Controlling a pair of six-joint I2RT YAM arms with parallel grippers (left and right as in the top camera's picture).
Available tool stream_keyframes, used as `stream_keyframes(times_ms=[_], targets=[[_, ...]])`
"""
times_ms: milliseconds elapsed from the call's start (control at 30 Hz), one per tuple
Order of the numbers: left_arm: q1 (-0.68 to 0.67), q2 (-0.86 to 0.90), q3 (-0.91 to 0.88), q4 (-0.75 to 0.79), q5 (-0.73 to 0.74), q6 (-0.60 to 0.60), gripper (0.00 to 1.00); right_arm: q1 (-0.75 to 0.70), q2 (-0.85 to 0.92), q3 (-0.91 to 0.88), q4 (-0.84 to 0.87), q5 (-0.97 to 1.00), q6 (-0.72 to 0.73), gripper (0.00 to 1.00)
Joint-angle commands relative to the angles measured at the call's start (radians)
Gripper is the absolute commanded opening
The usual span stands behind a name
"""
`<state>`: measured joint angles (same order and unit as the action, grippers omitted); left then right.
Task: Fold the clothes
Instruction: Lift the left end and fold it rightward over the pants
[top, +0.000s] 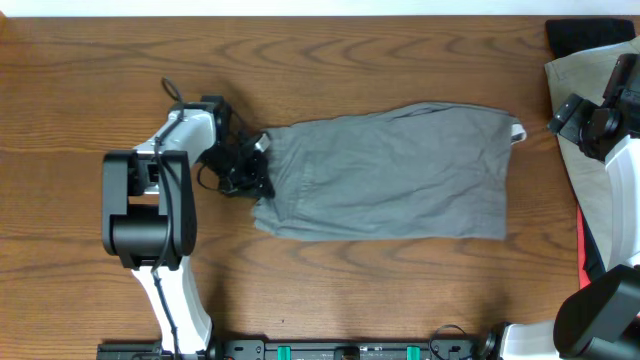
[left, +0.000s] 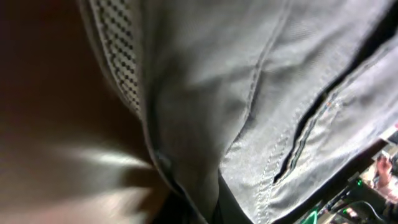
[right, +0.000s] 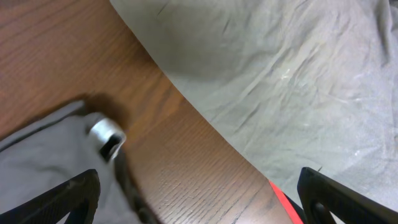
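Next, my left gripper releases the gripped end of the grey shorts over their own cloth (top: 342, 174), so that it will drop close to the opposite end of the shorts.
The mid-grey shorts (top: 390, 175) lie folded lengthwise across the middle of the table, with a small white fold of fabric (top: 517, 133) at their right end. My left gripper (top: 252, 170) is at their left end, shut on the cloth; the left wrist view is filled with grey fabric, seams and a pocket slit (left: 261, 106). My right gripper (right: 199, 199) is open and empty over bare wood between the grey shorts' corner (right: 43, 155) and the beige shorts (right: 292, 81). The beige shorts (top: 590, 80) lie at the far right with a red piece (top: 583, 245) and a black piece (top: 585, 35).
The right arm (top: 600, 120) rests over the beige pile at the table's right edge. The left arm's base (top: 145, 210) stands at the left. The small white fold of fabric sticks out at the grey corner.
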<state>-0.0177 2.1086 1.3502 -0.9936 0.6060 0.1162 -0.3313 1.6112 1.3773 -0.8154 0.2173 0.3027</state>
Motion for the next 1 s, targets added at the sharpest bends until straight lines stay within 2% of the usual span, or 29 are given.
stream_keyframes(times_ms=[0, 300, 500, 733, 967], targets=[[0.064, -0.002, 0.069, -0.066, -0.153, -0.064, 0.06, 0.001, 0.001, 0.016, 0.000, 0.007, -0.012, 0.99], [0.147, -0.125, 0.293, -0.328, -0.326, -0.070, 0.06, 0.001, 0.001, 0.016, 0.000, 0.007, -0.012, 0.99], [0.121, -0.282, 0.429, -0.461, -0.338, -0.122, 0.06, 0.001, 0.001, 0.016, 0.000, 0.007, -0.012, 0.99], [0.016, -0.473, 0.477, -0.454, -0.337, -0.148, 0.06, 0.001, 0.001, 0.016, -0.001, 0.007, -0.012, 0.99], [-0.156, -0.472, 0.469, -0.426, -0.330, -0.193, 0.06, 0.001, 0.001, 0.016, 0.000, 0.007, -0.012, 0.99]])
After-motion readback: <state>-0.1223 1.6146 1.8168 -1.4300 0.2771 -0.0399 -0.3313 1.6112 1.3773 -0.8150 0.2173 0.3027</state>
